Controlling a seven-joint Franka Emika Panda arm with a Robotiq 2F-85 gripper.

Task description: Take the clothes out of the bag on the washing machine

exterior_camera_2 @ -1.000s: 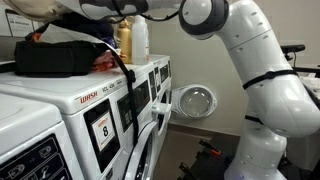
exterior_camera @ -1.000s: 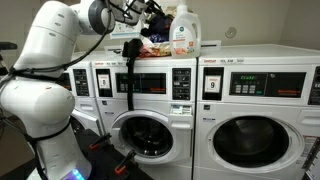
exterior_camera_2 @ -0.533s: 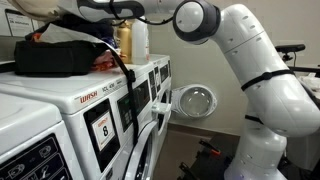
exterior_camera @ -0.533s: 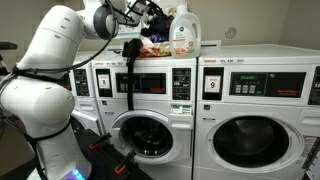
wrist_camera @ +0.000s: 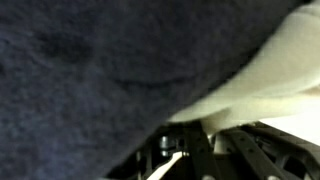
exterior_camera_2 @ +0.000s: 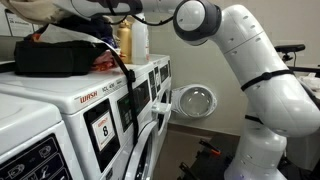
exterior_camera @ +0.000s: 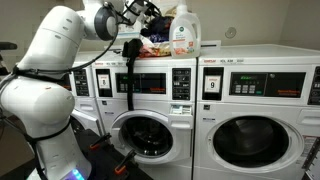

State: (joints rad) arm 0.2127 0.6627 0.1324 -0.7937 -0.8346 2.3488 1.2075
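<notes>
Next, my gripper puts down and releases the cream cloth, now pinched low over the bag's opening, on the machine top beside the black bag [exterior_camera: 97, 43], across from the white detergent bottle.
A black bag [exterior_camera: 138, 47] with a strap hanging down the front lies on top of the left washing machine [exterior_camera: 150, 100]; it also shows in an exterior view as the bag [exterior_camera_2: 58, 57]. Coloured clothes [exterior_camera: 157, 44] are heaped behind it. My gripper [exterior_camera: 148, 14] is low over the opening of the bag. In the wrist view, dark fabric [wrist_camera: 90, 70] and a cream cloth [wrist_camera: 260, 75] fill the frame. The gripper [wrist_camera: 195, 135] is shut, with a fold of the cream cloth pinched between its fingers [wrist_camera: 176, 150].
A white detergent bottle [exterior_camera: 183, 32] stands on the same machine right beside the bag, and another bottle [exterior_camera_2: 124, 40] stands by it. A second washing machine [exterior_camera: 260, 110] stands alongside. The arm's white links [exterior_camera_2: 250, 70] arch over the machine fronts.
The jaws have closed from wide open to shut on the cloth. The arm dropped slightly toward the bag and is still moving.
</notes>
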